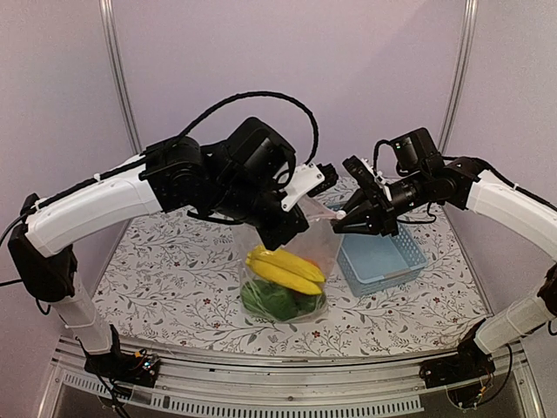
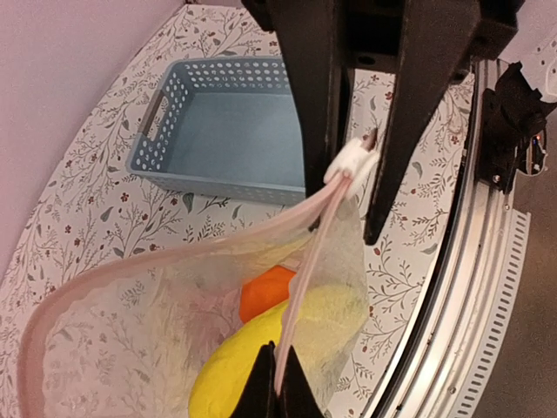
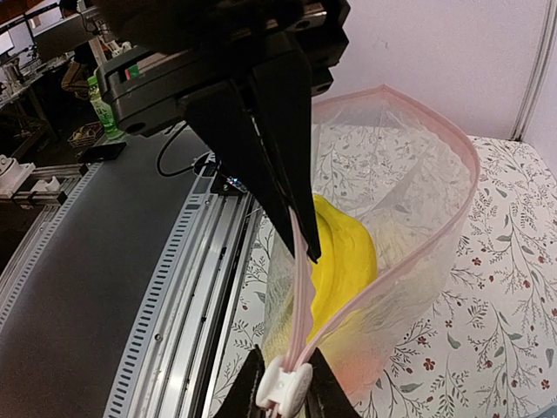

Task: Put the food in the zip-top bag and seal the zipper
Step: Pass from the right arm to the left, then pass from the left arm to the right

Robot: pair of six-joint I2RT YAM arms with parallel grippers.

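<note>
The white slider is between my right fingers, so they should take the zipper's end (image 3: pixel 275 412) behind it, freeing the slider for my left gripper.
The clear zip-top bag (image 1: pixel 324 242) hangs between my two grippers, its bottom on the table. Inside lie yellow bananas (image 1: pixel 283 268), green food (image 1: pixel 277 300) and an orange (image 2: pixel 265 292). My left gripper (image 2: pixel 275 385) is shut on the pink zipper (image 2: pixel 300 287) partway along the near side of the mouth. My right gripper (image 3: pixel 284 388) holds the white slider (image 3: pixel 287 383) of the zipper between its fingers, close to the left fingertips (image 3: pixel 305 248). The rest of the mouth (image 3: pixel 470 174) gapes open in a wide loop. In the top view the left gripper (image 1: pixel 294 228) and right gripper (image 1: pixel 342 215) nearly meet.
A light-blue plastic basket (image 1: pixel 383 257) stands right of the bag, under the right arm; it holds nothing in the left wrist view (image 2: pixel 218 131). A floral cloth (image 1: pixel 174 270) covers the table. The metal rail (image 1: pixel 287 383) runs along the near edge.
</note>
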